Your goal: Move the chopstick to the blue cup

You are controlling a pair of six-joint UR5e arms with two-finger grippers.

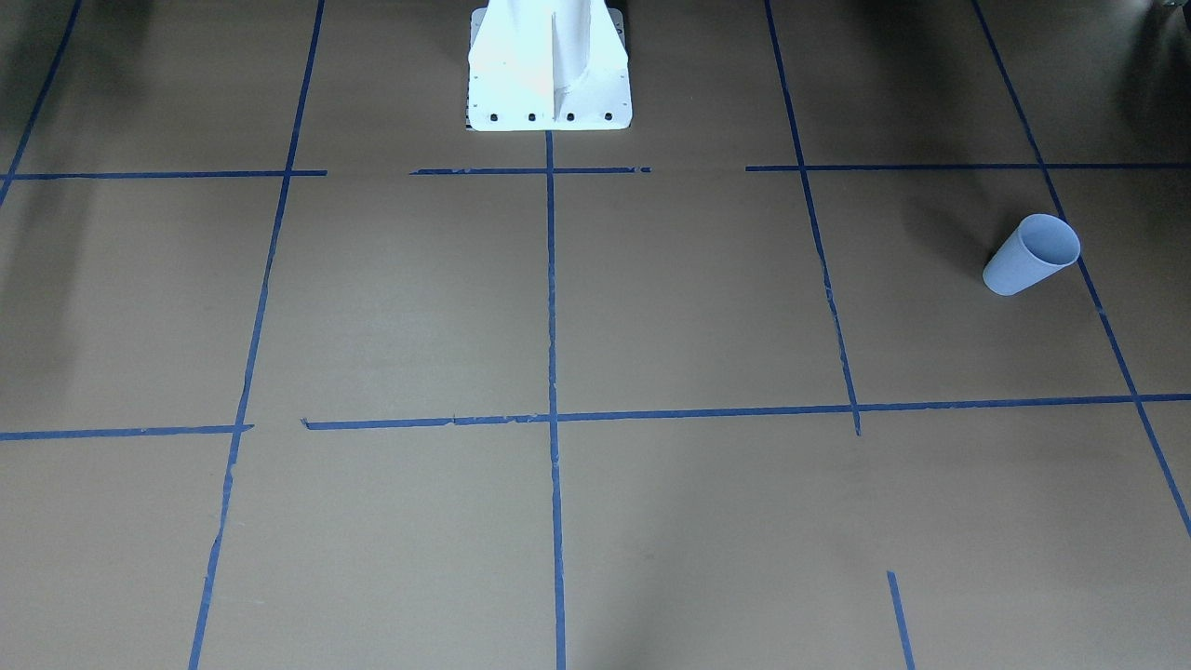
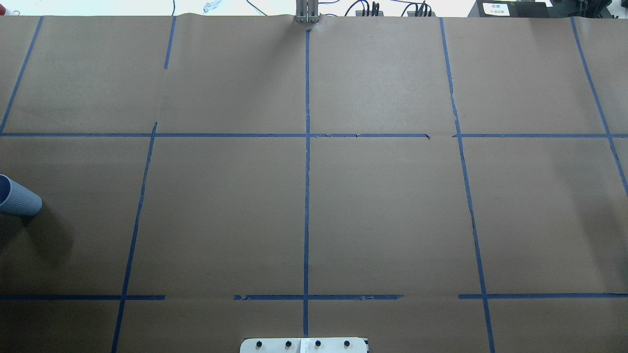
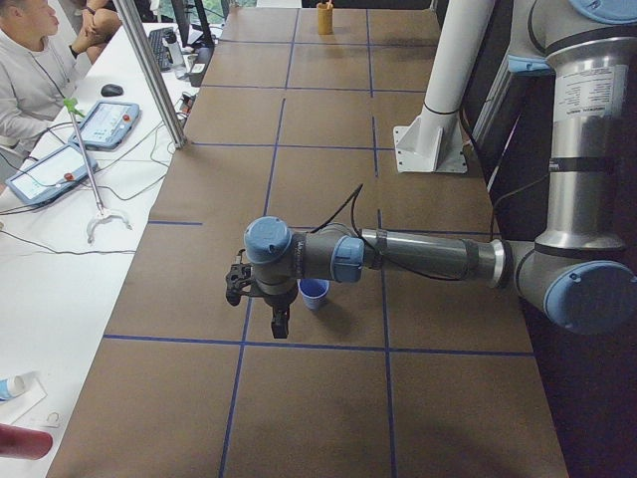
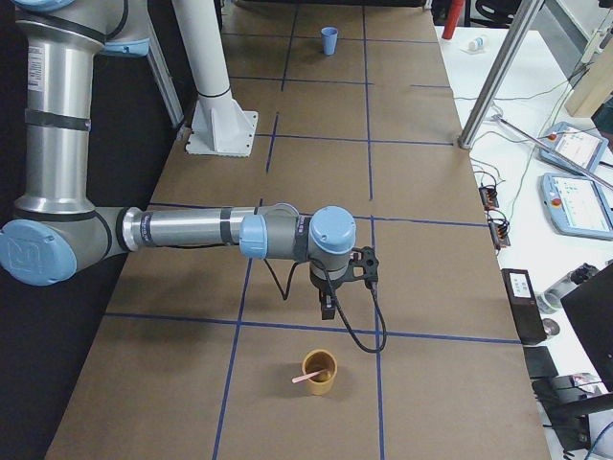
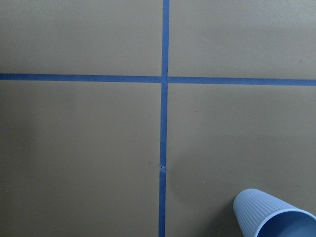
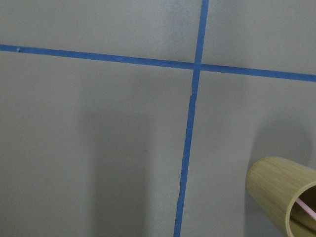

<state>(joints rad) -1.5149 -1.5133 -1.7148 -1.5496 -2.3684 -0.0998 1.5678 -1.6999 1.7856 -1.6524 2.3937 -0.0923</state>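
I will close my left gripper on the blue cup's rim (image 1: 1076,247) (image 5: 257,234), at the side next to the long blue tape line, with one finger inside the blue cup.
The blue cup (image 1: 1031,253) stands upright on the brown table, at the far left edge of the overhead view (image 2: 17,197). It also shows in the left wrist view (image 5: 274,217) and both side views (image 3: 314,292) (image 4: 329,40). My left gripper (image 3: 280,321) hangs just beside it; I cannot tell whether it is open. A pale-pink chopstick (image 4: 308,377) leans inside a tan bamboo cup (image 4: 319,372), and shows in the right wrist view (image 6: 306,207). My right gripper (image 4: 326,305) hangs a little short of that tan cup; it is empty, but I cannot tell whether it is open.
The white robot pedestal (image 1: 549,65) stands at the table's middle rear edge. Blue tape lines (image 2: 306,196) grid the table. An operator (image 3: 35,70) sits at a side bench with teach pendants (image 3: 109,121). A metal post (image 4: 493,77) rises at the table's far edge.
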